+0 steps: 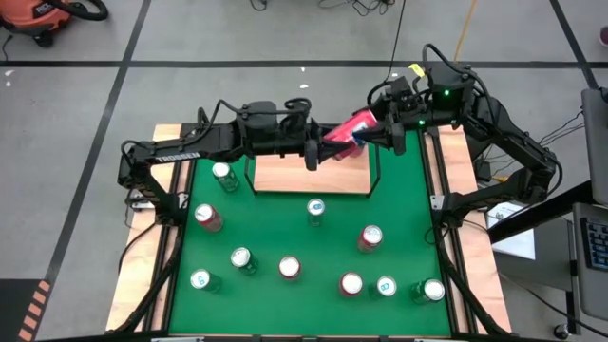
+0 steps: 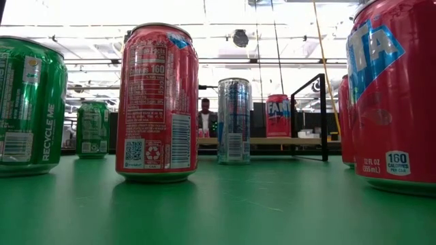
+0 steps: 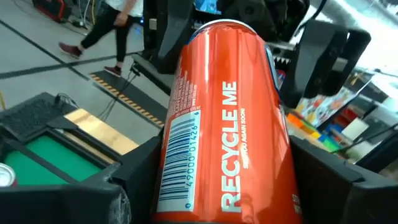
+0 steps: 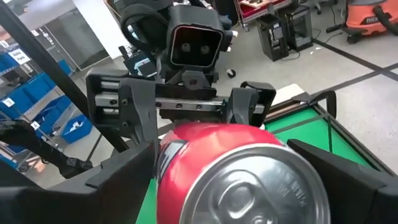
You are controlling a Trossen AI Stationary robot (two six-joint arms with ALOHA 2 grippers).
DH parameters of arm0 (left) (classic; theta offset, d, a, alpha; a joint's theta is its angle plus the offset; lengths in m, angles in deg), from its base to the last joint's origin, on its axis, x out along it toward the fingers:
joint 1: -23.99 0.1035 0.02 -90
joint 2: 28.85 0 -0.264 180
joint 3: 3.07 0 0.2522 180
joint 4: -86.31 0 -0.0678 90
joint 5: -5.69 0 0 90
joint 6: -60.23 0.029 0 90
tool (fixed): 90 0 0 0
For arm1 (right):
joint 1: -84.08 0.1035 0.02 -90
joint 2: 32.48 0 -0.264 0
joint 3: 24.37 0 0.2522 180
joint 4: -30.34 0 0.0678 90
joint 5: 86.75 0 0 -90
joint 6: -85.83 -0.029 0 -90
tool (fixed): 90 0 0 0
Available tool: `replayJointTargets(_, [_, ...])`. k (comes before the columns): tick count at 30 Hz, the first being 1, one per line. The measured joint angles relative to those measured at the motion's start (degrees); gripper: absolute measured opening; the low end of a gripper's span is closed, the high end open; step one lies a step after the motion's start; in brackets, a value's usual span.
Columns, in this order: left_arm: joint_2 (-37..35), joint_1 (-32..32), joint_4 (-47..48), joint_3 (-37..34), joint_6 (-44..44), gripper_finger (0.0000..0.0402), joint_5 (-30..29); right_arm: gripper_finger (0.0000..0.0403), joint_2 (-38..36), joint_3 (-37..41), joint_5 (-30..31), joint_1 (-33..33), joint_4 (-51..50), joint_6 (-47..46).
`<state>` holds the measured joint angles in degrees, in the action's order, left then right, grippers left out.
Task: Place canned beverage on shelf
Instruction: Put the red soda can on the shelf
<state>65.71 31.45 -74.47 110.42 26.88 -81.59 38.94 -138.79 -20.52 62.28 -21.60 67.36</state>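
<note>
The can's lid points back into my right gripper, so my left gripper should grab the can's base end (image 1: pixel 339 145) before my right gripper grabs the can's side.
A red soda can (image 1: pixel 347 128) is held in the air between my two grippers, over the far right corner of the shelf (image 1: pixel 294 176), a light-wood board with a thin black rail. The can lies tilted, near level. My left gripper (image 1: pixel 318 147) comes at it from the table's left and is shut on it. My right gripper (image 1: pixel 378 131) comes from the right and is shut on it too. In the left wrist view the can (image 3: pixel 227 118) fills the middle. In the right wrist view its lid (image 4: pixel 249 186) faces the camera. My left gripper pinches the can's wall near its base end (image 3: pixel 180 186) between its two fingers (image 3: pixel 118 186), one on each side. The fingers lie along the can, coming from the table's left. The can is lifted clear of the shelf. My right gripper pinches the can's wall at its lid end (image 4: pixel 180 155) between its two fingers (image 4: pixel 118 174), one on each side. The fingers lie along the can, coming from the table's right. The lid with its tab points back toward this wrist.
Several red, green and silver cans stand upright on the green mat (image 1: pixel 285 237) nearer the front, such as one (image 1: pixel 315 211) just before the shelf. Pale wooden strips (image 1: pixel 152 237) run along the table's sides. A person walks in the room beyond (image 3: pixel 115 25).
</note>
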Motion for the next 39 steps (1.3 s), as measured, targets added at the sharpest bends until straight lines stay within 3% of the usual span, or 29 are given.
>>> replayJointTargets(7, [0.0,-0.1,-0.8,0.0,-3.8,0.0282,0.0,0.0351,0.0,0.0,-0.2,0.0,0.3,1.4])
replayJointTargets(19, [0.0,-0.5,-0.8,0.0,-3.6,0.0283,0.8,0.0309,-0.5,0.0,-1.9,0.0,-0.1,1.1])
replayJointTargets(30, [-0.2,-1.9,-0.4,0.2,2.5,0.0371,-2.8,0.0305,-0.5,0.1,-1.9,0.0,-0.7,-1.1])
replayJointTargets(39, [1.5,-2.1,2.6,0.2,2.1,0.0379,-1.0,0.0303,-0.6,0.1,-0.1,-1.4,-0.2,-4.7])
